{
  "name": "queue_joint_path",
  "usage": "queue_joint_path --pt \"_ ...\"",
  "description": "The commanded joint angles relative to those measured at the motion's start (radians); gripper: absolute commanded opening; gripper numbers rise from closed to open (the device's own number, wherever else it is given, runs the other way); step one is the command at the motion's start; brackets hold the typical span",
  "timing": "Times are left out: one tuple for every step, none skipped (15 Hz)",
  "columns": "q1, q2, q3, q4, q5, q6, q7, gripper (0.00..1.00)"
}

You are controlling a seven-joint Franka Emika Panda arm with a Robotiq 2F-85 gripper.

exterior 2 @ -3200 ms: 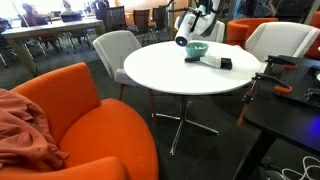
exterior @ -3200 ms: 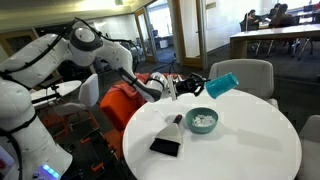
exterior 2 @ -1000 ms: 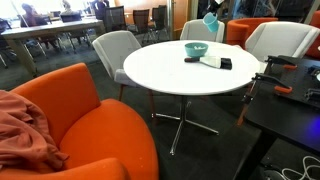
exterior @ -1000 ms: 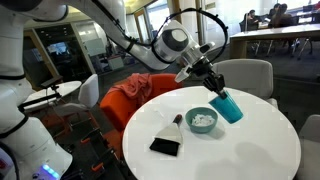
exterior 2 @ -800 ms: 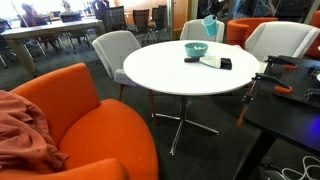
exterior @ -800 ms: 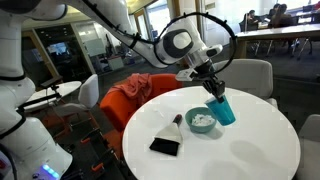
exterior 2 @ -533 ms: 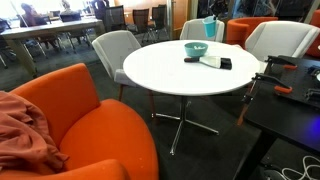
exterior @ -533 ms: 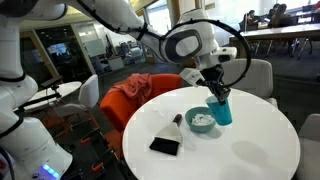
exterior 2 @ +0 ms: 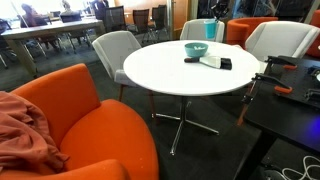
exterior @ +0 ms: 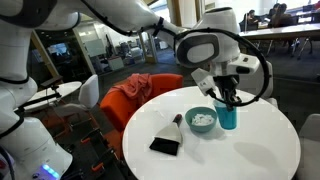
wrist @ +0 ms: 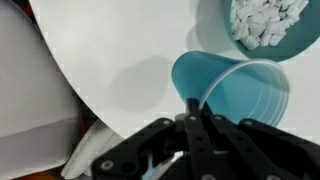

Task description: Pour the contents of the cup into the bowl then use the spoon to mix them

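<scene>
I should use my gripper to set the bright blue cup down on the bare tabletop across the bowl from the spoon [exterior: 251, 147].
My gripper [exterior: 224, 98] is shut on the rim of the bright blue cup [exterior: 228, 116], which it holds upright in the air just beside the pale teal bowl [exterior: 202, 121], above the round white table [exterior: 250, 150]. In the wrist view the gripper [wrist: 192, 102] pinches the cup [wrist: 240, 90] wall, and the cup's inside looks empty. The contents [wrist: 262, 20], small white bits, lie in the bowl [wrist: 225, 40]. The spoon [exterior: 177, 121] lies on the table beside the bowl. The cup's base is clear of the table. The cup [exterior 2: 211, 30] shows small above the bowl [exterior 2: 196, 49].
A flat black rectangle [exterior: 165, 146] lies near the table's front edge, close to the spoon. Grey chairs [exterior: 240, 72] and an orange armchair [exterior: 130, 100] ring the table. A dark desk [exterior 2: 285, 105] with tools stands beside the table.
The cup has swung from tilted above the bowl to upright and has come down beside the bowl, still in my gripper. The bowl, spoon and black rectangle have not moved.
</scene>
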Motion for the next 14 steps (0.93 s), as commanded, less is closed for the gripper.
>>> queue_joint_path --pt "0.024 0.1 -0.05 0.127 0.054 -0.037 0.04 0.01" --pt "0.025 0.124 -0.057 0.149 0.059 -0.035 0.05 0.01" --pt "0.019 0.153 -0.056 0.176 0.07 -0.037 0.051 0.01" --pt "0.014 0.173 -0.055 0.196 0.081 -0.038 0.052 0.01" --pt "0.005 0.196 -0.05 0.218 0.095 -0.041 0.048 0.01" --pt "-0.004 0.217 -0.04 0.238 0.109 -0.043 0.042 0.01" --pt "-0.01 0.233 -0.036 0.254 0.121 -0.039 0.039 0.01" --pt "-0.018 0.251 -0.027 0.272 0.136 -0.034 0.03 0.01" --pt "-0.024 0.265 -0.022 0.286 0.145 -0.03 0.024 0.01" --pt "-0.026 0.275 -0.021 0.298 0.15 -0.027 0.027 0.01" --pt "-0.029 0.287 -0.019 0.312 0.154 -0.025 0.027 0.01" --pt "-0.029 0.297 -0.021 0.324 0.154 -0.023 0.031 0.01" --pt "-0.03 0.309 -0.024 0.338 0.152 -0.023 0.035 0.01" --pt "-0.031 0.316 -0.025 0.347 0.15 -0.021 0.037 0.01"
